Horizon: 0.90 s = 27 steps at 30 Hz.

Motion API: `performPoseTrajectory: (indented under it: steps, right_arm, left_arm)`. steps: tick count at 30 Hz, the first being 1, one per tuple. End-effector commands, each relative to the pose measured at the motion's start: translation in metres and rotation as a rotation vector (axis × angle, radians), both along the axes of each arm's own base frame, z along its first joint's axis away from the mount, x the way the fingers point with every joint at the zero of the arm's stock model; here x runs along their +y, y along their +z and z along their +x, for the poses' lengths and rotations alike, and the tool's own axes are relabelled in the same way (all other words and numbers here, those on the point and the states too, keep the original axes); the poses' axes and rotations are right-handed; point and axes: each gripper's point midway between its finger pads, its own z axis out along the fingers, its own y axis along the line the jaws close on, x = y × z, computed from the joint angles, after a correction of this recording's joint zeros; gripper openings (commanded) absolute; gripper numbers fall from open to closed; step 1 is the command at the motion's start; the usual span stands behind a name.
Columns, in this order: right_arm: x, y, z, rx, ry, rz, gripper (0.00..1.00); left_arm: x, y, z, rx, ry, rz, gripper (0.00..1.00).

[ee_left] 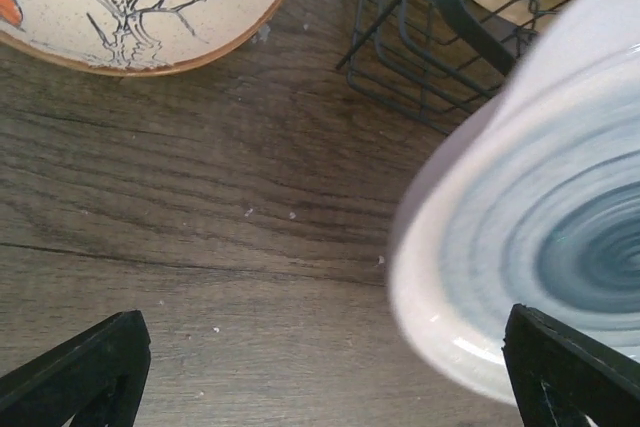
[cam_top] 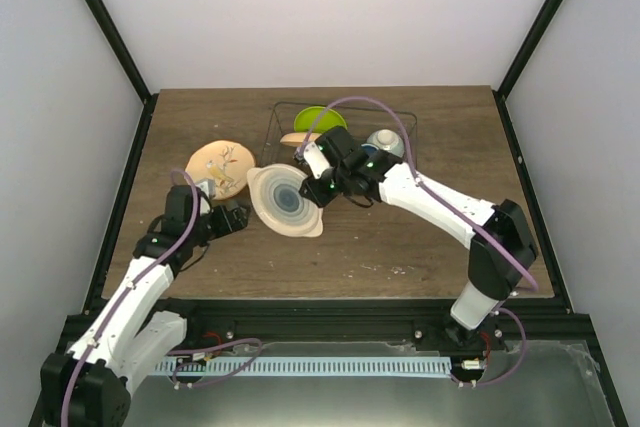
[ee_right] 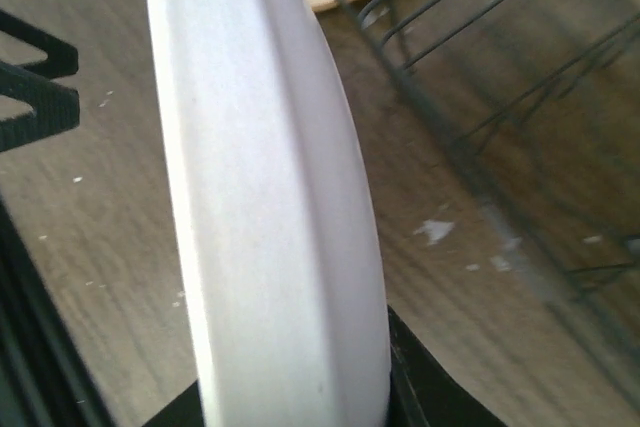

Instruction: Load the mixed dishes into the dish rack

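Observation:
The cream plate will go down from my right gripper into the dish rack (cam_top: 299, 154) (ee_right: 545, 127), and I need to set it just in front of the tan flat thing.
My right gripper (cam_top: 322, 190) is shut on the rim of the cream plate (cam_top: 285, 200) and holds it tilted on edge, its blue-grey ringed inside up, just in front of the dish rack's (cam_top: 345, 132) left corner. In the right wrist view the plate's edge (ee_right: 260, 197) fills the middle, clamped in the gripper (ee_right: 290, 397). My left gripper (cam_top: 232, 219) is open and empty, left of the plate. In its view (ee_left: 325, 377) the plate (ee_left: 560, 207) reaches in near the right finger. The peach-orange plate (cam_top: 220, 169) lies flat on the table. The lime-green plate (cam_top: 318, 117) stands in the rack.
A round pale vessel with dark blue inside (cam_top: 385, 142) sits in the rack's right part, beside the right arm. A tan plate stands on edge in the rack's left part. The rack's wires show in both wrist views (ee_left: 400, 57) (ee_right: 480, 77). Dark frame posts border the table.

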Motion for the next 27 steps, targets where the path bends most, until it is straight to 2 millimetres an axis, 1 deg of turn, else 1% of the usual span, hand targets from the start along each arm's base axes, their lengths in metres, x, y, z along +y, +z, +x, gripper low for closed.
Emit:
performPoseTrajectory:
  steps: [1,4,9,13,16,17,21,26,27]
  right_arm:
    - [-0.015,0.086,0.026,-0.310,-0.012,-0.034,0.09]
    - [-0.028,0.106,0.035,-0.414,-0.032,-0.089,0.09]
    - [-0.040,0.149,0.037,-0.576,-0.036,-0.106,0.09]
    - [-0.052,0.171,0.037,-0.702,-0.048,-0.139,0.09]
    - [-0.056,0.178,0.036,-0.809,-0.054,-0.190,0.09]
    - [-0.054,0.173,0.034,-0.850,-0.032,-0.229,0.09]
    - [-0.052,0.169,0.032,-1.010,-0.013,-0.343,0.09]
    - [-0.061,0.167,0.037,-1.134,-0.029,-0.472,0.09]
    - [-0.062,0.171,0.037,-1.170,-0.043,-0.483,0.09]
  left_arm:
    - [-0.001,0.001,0.012,-0.010,0.004,0.015,1.00]
    - [-0.004,-0.001,0.018,0.000,-0.015,0.020,1.00]
    - [-0.009,0.001,0.023,-0.019,-0.028,-0.002,1.00]
    - [-0.010,-0.002,0.024,-0.018,-0.035,0.000,1.00]
    - [-0.012,-0.005,0.025,-0.016,-0.042,-0.004,1.00]
    - [-0.012,-0.007,0.024,-0.013,-0.046,-0.007,1.00]
    - [-0.014,-0.011,0.024,-0.005,-0.051,-0.008,1.00]
    - [-0.014,-0.014,0.024,-0.003,-0.055,-0.008,1.00]
    - [-0.014,-0.014,0.024,-0.004,-0.054,-0.009,1.00]
